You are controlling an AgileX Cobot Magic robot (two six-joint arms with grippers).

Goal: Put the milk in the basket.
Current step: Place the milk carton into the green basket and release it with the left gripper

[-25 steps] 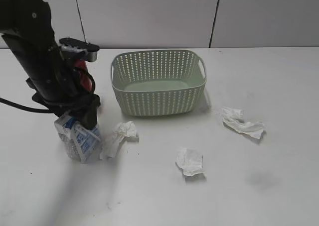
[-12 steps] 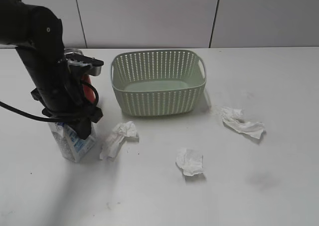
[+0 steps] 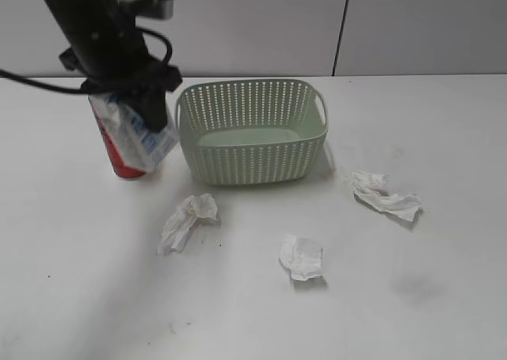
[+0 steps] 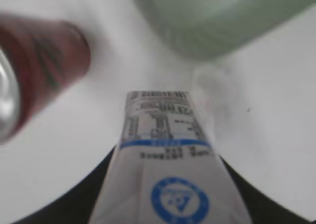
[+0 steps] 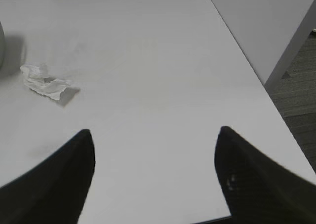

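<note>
The milk, held tilted just beside the basket, will be released by my left gripper on the middle of the basket's bottom [image 3: 243, 135], slightly toward the red can.
My left gripper [image 3: 146, 106] is shut on the milk [image 3: 136, 134], a white carton with blue markings, and holds it tilted in the air just left of the basket [image 3: 252, 158]. In the left wrist view the milk [image 4: 165, 174] fills the lower middle between the dark fingers, with the pale green basket [image 4: 217, 17] blurred at the top right. The basket is pale green, perforated and holds nothing. My right gripper [image 5: 155, 155] is open and empty over bare table near the right edge; it does not show in the exterior view.
A red can [image 3: 119, 160] stands behind the lifted milk, also at the left of the left wrist view [image 4: 34, 66]. Crumpled tissues lie in front of the basket [image 3: 186, 220], at the middle front [image 3: 302, 257] and at the right [image 3: 384, 195]. The table's right edge [image 5: 256, 81] is near my right gripper.
My left gripper has lifted the milk off the table and carried it back and slightly right, from beside the front-left tissue to next to the basket's left end.
</note>
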